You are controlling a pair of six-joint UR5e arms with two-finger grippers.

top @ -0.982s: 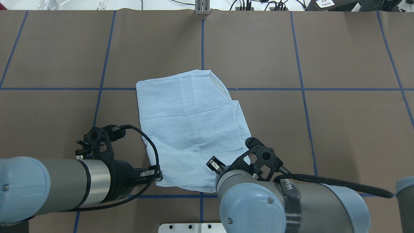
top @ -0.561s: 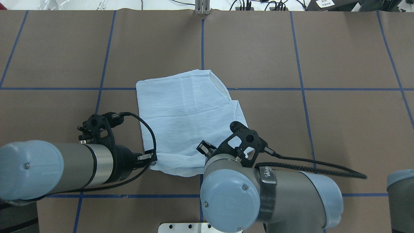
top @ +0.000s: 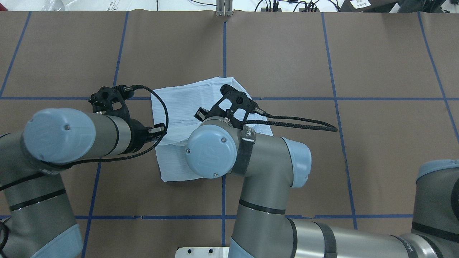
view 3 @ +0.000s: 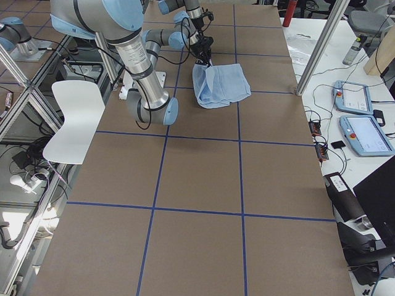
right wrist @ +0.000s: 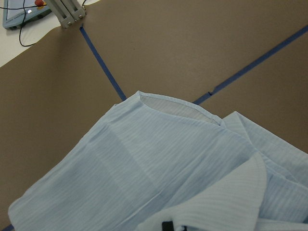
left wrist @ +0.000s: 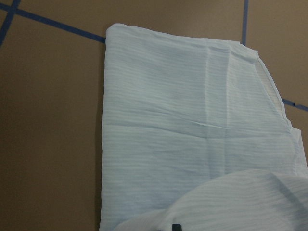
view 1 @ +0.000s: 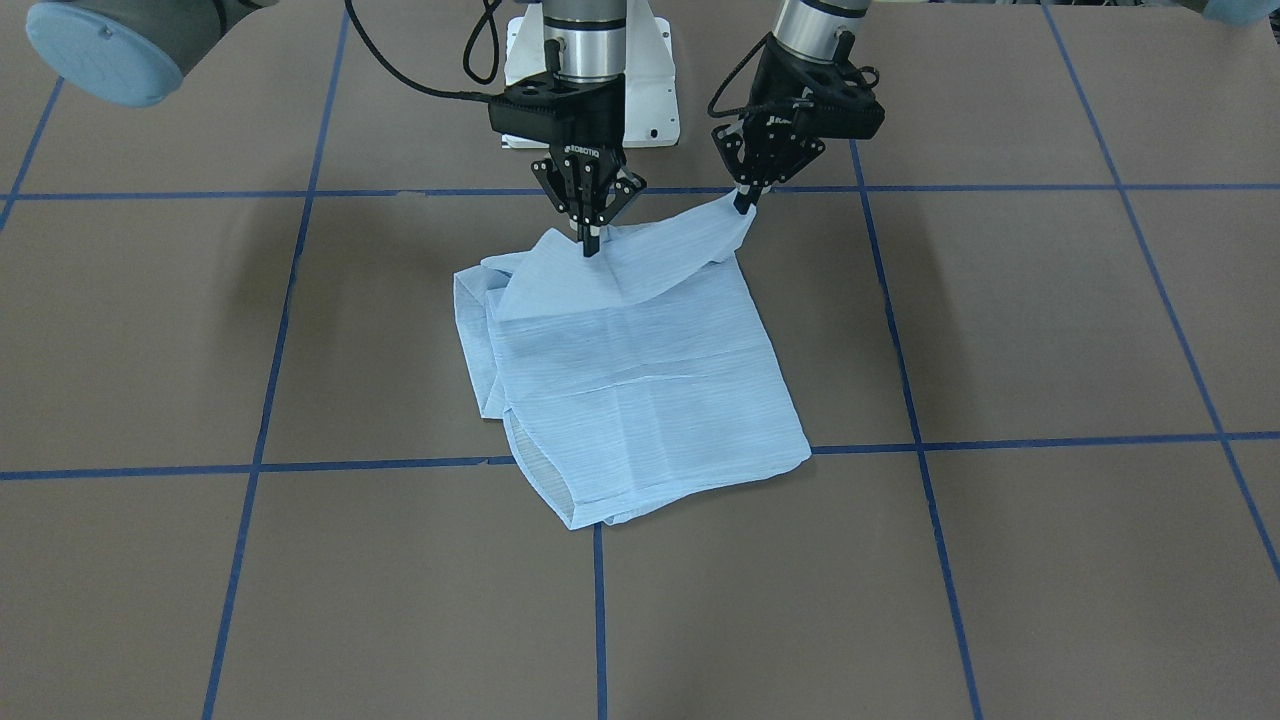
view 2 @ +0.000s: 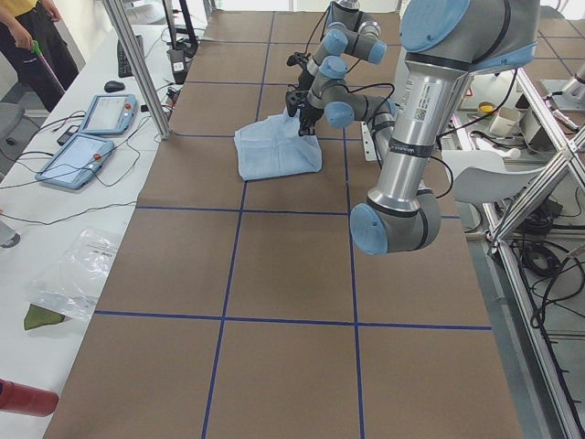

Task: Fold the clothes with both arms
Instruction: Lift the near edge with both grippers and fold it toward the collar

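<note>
My left gripper needs to let go of the lifted hem corner just short of the shirt's far corner beside the blue tape (view 1: pixel 799 488) (left wrist: pixel 120 17).
The light blue striped shirt (view 1: pixel 640 380) lies partly folded at the middle of the brown table. It also shows in the overhead view (top: pixel 190 98). My left gripper (view 1: pixel 745 205) is shut on one corner of the shirt's robot-side hem and holds it lifted. My right gripper (view 1: pixel 591 247) is shut on the other corner of that hem, held just above the shirt. The lifted hem hangs as a flap between them. In the overhead view the right wrist hides its gripper. The left wrist view (left wrist: pixel 183 125) and the right wrist view (right wrist: pixel 159 168) show the flat shirt below the held cloth.
The table (view 1: pixel 1000 550) has a brown cover with a blue tape grid. The white pedestal base plate (view 1: pixel 660 90) sits at the robot's edge. A metal post (top: pixel 224 9) stands at the far edge. A side desk with tablets (view 2: pixel 91 137) runs beyond the far edge.
Both grippers have moved away from the robot with the shirt's near hem, carrying it up and over the rest of the shirt. The folded flap now covers more of it.
</note>
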